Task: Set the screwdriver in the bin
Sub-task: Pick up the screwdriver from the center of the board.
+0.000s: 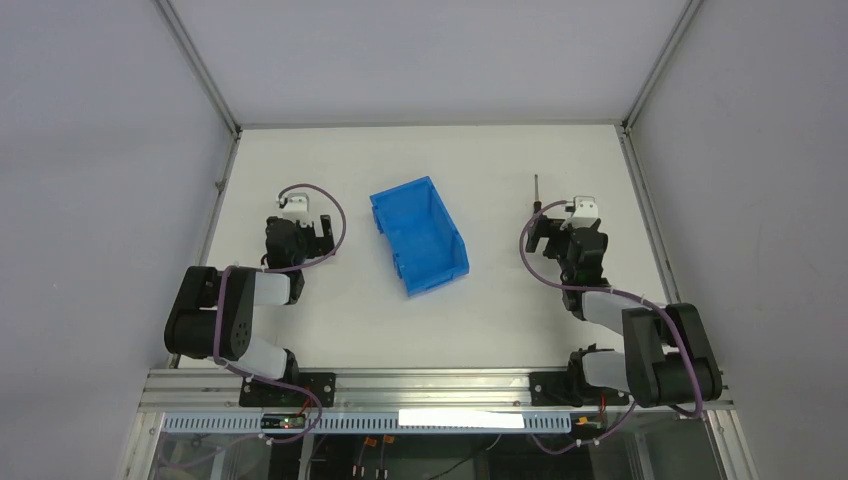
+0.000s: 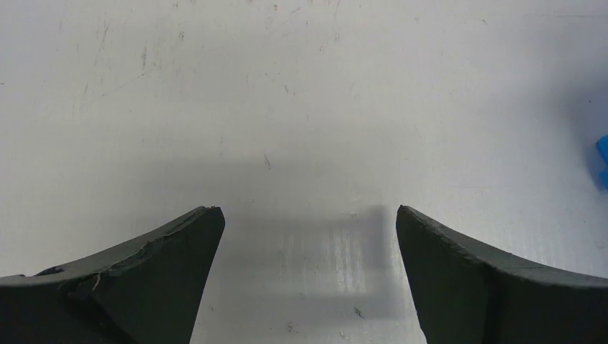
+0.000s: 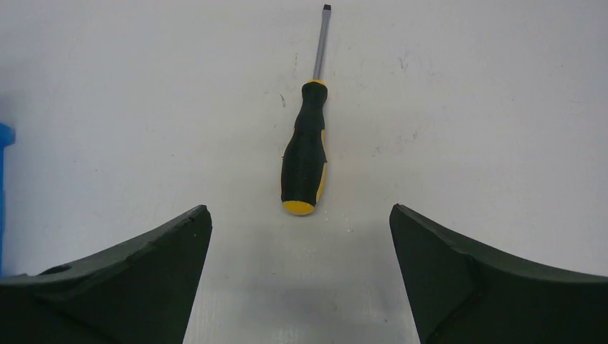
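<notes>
My right gripper will go to the screwdriver next and grab the thick rear half of its handle point(image 1: 536, 220) point(image 3: 303, 165), away from the metal.
The screwdriver point(image 3: 305, 154) has a black-and-yellow handle and a thin metal shaft. It lies flat on the white table, its tip pointing away from my right gripper point(image 3: 300, 209). That gripper is open and empty, and the butt of the handle lies just ahead of the gap between the fingertips. In the top view the screwdriver point(image 1: 536, 190) sits just beyond the right gripper point(image 1: 546, 230). The blue bin point(image 1: 418, 235) stands in the middle of the table, set at an angle. My left gripper point(image 1: 318, 235) is open and empty over bare table, left of the bin; the left wrist view point(image 2: 308, 209) shows this too.
A corner of the bin shows at the right edge of the left wrist view point(image 2: 602, 161) and at the left edge of the right wrist view point(image 3: 3, 179). Grey walls with metal frame rails point(image 1: 640, 185) enclose the white table point(image 1: 460, 320).
</notes>
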Robot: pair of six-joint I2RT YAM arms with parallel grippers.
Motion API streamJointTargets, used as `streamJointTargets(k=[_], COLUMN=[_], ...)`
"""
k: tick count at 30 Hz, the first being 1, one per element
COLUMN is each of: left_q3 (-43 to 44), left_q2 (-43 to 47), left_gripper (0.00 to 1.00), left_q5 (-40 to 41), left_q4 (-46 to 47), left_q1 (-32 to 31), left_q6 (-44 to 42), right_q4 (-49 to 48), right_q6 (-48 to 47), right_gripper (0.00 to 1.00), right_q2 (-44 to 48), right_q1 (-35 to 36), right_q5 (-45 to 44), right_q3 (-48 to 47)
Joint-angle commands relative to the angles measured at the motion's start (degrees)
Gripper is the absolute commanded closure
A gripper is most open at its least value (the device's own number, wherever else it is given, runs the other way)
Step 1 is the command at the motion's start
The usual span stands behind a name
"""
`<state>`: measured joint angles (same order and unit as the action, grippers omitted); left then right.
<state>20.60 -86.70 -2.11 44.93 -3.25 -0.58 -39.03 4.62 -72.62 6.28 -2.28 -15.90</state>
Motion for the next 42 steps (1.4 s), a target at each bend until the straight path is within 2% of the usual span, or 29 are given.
streamJointTargets(k=[1, 14, 16, 20, 30, 36, 42], left_q3=[1.14, 1.13, 1.15, 1.13, 1.11, 1.13, 1.15], left_q2=[0.39, 0.39, 0.39, 0.39, 0.4, 0.39, 0.41], left_gripper=[0.0, 0.0, 0.0, 0.0, 0.0, 0.0, 0.0], left_q5=[-0.72, -0.72, -0.74, -0.71, -0.76, -0.71, -0.74], left_q4=[1.54, 1.57, 1.49, 1.49, 1.5, 1.56, 1.51], left_q1=[0.71, 0.72, 0.77, 0.76, 0.73, 0.71, 0.73], left_q6=[0.44, 0.4, 0.42, 0.4, 0.4, 0.42, 0.41], right_q4=[-1.48, -1.18, 1.49, 13.64, 50.88, 63.9, 76.24], right_q6=[-0.14, 1.93, 1.66, 1.4, 2.51, 0.79, -0.47], right_gripper=[0.01, 0.01, 0.01, 0.01, 0.01, 0.01, 0.01], right_q2=[0.15, 1.76, 3.56, 9.24, 16.69, 16.97, 13.4], right_q1=[-0.31, -0.31, -0.25, -0.23, -0.29, -0.24, -0.25], right_q5=[0.44, -4.23, -4.21, -3.86, -4.77, -4.22, -3.78], right_q3=[-2.09, -1.42, -2.51, -8.2, -33.42, -49.28, -65.07])
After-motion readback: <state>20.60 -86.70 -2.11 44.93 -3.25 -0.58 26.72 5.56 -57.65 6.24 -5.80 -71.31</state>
